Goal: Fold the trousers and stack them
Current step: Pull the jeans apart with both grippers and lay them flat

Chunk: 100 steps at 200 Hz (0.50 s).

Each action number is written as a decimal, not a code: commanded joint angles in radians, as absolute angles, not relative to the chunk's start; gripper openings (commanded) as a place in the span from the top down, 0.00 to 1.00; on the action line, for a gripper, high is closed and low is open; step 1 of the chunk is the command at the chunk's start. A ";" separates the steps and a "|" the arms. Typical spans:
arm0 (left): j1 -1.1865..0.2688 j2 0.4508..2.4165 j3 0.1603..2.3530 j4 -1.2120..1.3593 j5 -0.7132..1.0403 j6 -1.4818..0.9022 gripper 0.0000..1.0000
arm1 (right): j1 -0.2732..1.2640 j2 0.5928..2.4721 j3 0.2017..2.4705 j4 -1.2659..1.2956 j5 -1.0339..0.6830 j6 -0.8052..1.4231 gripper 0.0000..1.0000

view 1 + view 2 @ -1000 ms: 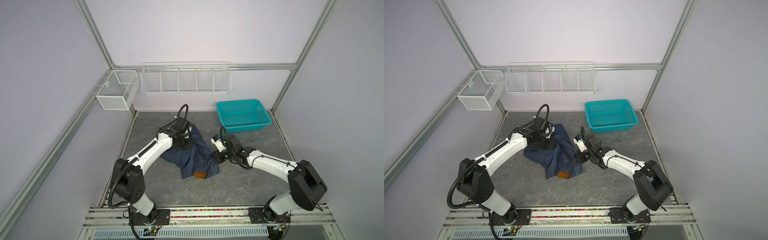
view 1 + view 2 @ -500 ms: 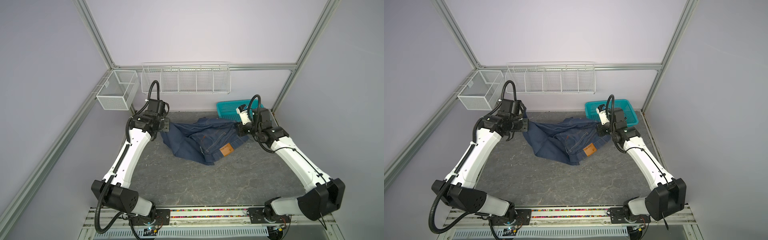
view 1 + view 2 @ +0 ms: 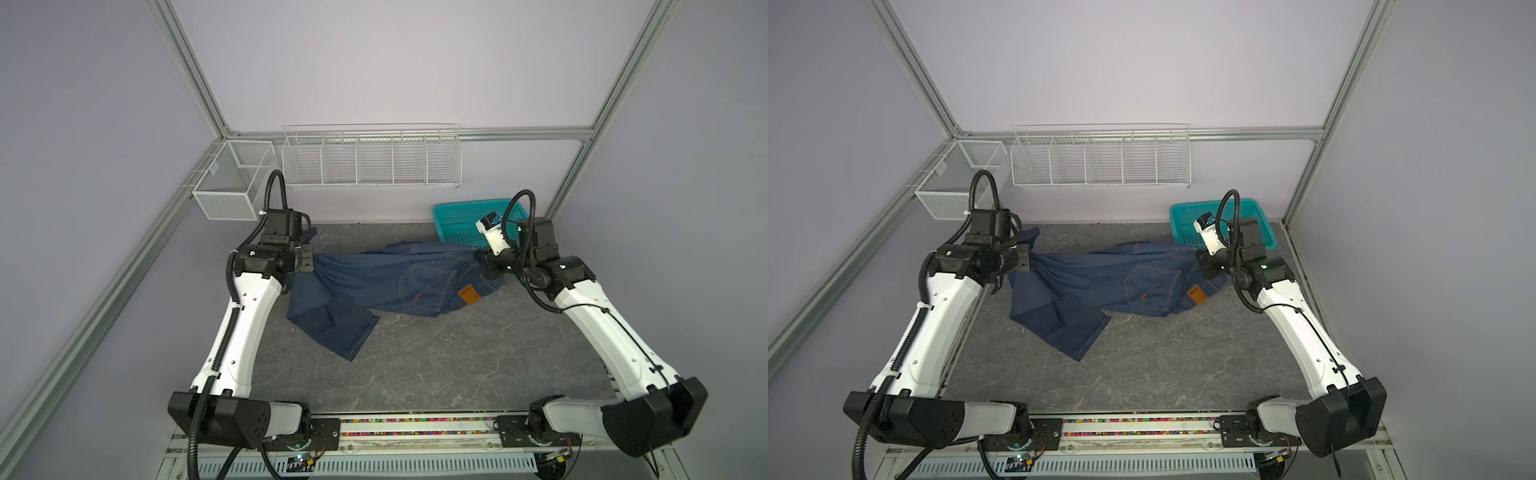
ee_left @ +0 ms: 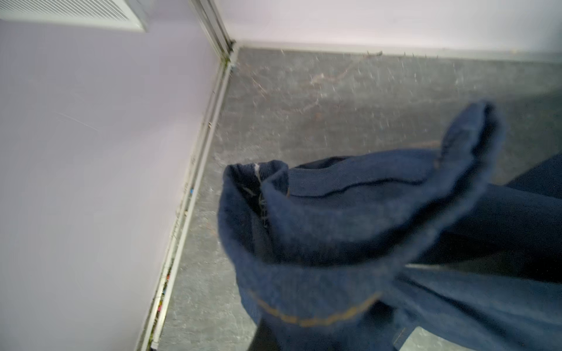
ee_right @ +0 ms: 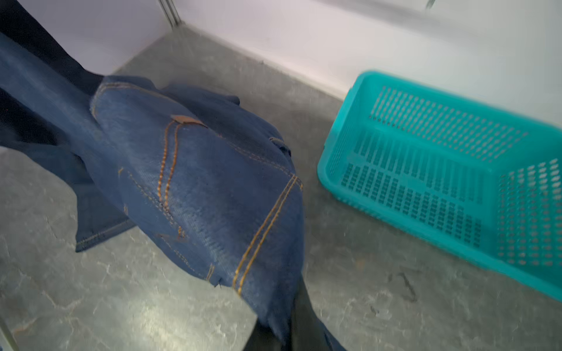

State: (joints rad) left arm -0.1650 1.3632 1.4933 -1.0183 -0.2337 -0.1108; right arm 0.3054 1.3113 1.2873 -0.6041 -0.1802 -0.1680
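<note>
The robot's left gripper should release the leg hem, now stretched across the table's back, low over the trailing leg of the trousers (image 3: pixel 323 325), in front of the stretched leg.
The trousers (image 3: pixel 395 274) (image 3: pixel 1100 282) are dark blue jeans stretched across the back of the table between my two grippers. My left gripper (image 3: pixel 309 259) (image 3: pixel 1027 259) is shut on a leg hem at the left. My right gripper (image 3: pixel 484 266) (image 3: pixel 1202 264) is shut on the waistband end at the right, close to the tan patch (image 3: pixel 468 294). One leg (image 3: pixel 336 324) trails onto the table towards the front. In the left wrist view the gathered hem (image 4: pixel 334 228) covers the jaws. In the right wrist view the seat with orange stitching (image 5: pixel 197 182) hangs from the jaws.
A teal basket (image 3: pixel 457 224) (image 5: pixel 425 170) stands at the back right, just behind my right gripper. A white wire rack (image 3: pixel 371 158) and a mesh box (image 3: pixel 232 187) hang on the back and left walls. The left wall rail (image 4: pixel 194 170) runs close to my left gripper.
Both arms have swung apart and towards the back, pulling the trousers from a bunched heap at the centre into a long span. One leg has dropped onto the table.
</note>
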 commanded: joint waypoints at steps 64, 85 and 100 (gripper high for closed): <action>-0.146 1.523 1.516 -0.890 -0.085 -0.121 1.00 | 0.272 1.431 1.376 -0.607 -0.132 -0.282 0.93; -0.147 1.561 1.651 -0.919 -0.109 -0.099 1.00 | 0.248 1.464 1.489 -0.637 -0.135 -0.325 0.93; -0.146 1.565 1.726 -0.938 -0.134 -0.097 1.00 | 0.224 1.467 1.542 -0.667 -0.147 -0.383 0.94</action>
